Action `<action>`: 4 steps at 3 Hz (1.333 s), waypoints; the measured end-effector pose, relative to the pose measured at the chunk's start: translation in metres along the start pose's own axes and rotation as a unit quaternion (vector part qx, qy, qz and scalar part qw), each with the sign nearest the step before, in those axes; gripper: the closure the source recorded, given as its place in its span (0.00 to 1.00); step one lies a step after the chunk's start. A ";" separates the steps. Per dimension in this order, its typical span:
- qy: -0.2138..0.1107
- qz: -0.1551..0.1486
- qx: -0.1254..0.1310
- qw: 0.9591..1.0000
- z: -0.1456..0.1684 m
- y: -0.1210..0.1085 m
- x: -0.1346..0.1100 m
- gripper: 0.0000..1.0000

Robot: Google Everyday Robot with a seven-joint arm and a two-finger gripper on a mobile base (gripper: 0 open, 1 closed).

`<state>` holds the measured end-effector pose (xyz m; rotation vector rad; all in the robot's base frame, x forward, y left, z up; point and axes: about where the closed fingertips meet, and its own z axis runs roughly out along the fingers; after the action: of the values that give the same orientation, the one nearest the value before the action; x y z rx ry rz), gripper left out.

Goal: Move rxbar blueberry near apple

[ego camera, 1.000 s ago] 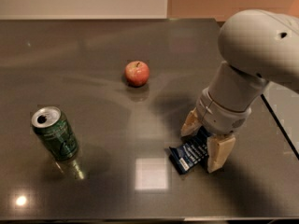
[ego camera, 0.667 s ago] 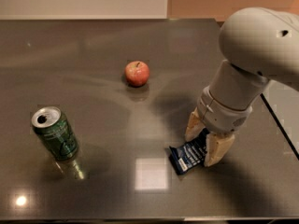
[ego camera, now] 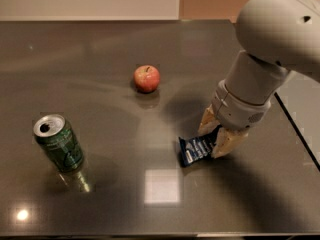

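I should use my gripper to set the rxbar blueberry down on the table (ego camera: 179, 94) next to the apple, on the side that faces my arm.
The rxbar blueberry (ego camera: 194, 150), a flat dark-blue wrapper with white lettering, is right of the table's middle. Its right end sits between the tan fingers of my gripper (ego camera: 216, 135), which comes down from the big white arm (ego camera: 265, 69) at the upper right. The fingers are closed on the bar, and it seems to be just off the table. The apple (ego camera: 146, 78), small and red with yellow patches, stands on the dark table (ego camera: 100, 49) up and to the left of the bar, well apart from it.
A green soda can (ego camera: 58, 144), opened, stands upright at the left front. The table's right edge (ego camera: 295, 124) runs close behind the arm, with a pale floor beyond it. A wall runs along the far edge.
The fingers have drawn together on the bar's right end. The gripper and the bar have shifted slightly up in the picture, toward the far side. Apple and can have not moved.
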<state>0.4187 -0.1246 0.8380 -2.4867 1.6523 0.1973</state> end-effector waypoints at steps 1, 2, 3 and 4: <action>0.007 0.044 0.015 0.999 -0.016 -0.029 0.007 1.00; -0.002 0.086 0.030 0.996 -0.028 -0.066 0.015 1.00; -0.013 0.123 0.046 0.991 -0.030 -0.102 0.023 1.00; -0.029 0.146 0.058 0.987 -0.025 -0.131 0.024 1.00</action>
<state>0.5496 -0.1006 0.8651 -2.1283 1.9375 0.1964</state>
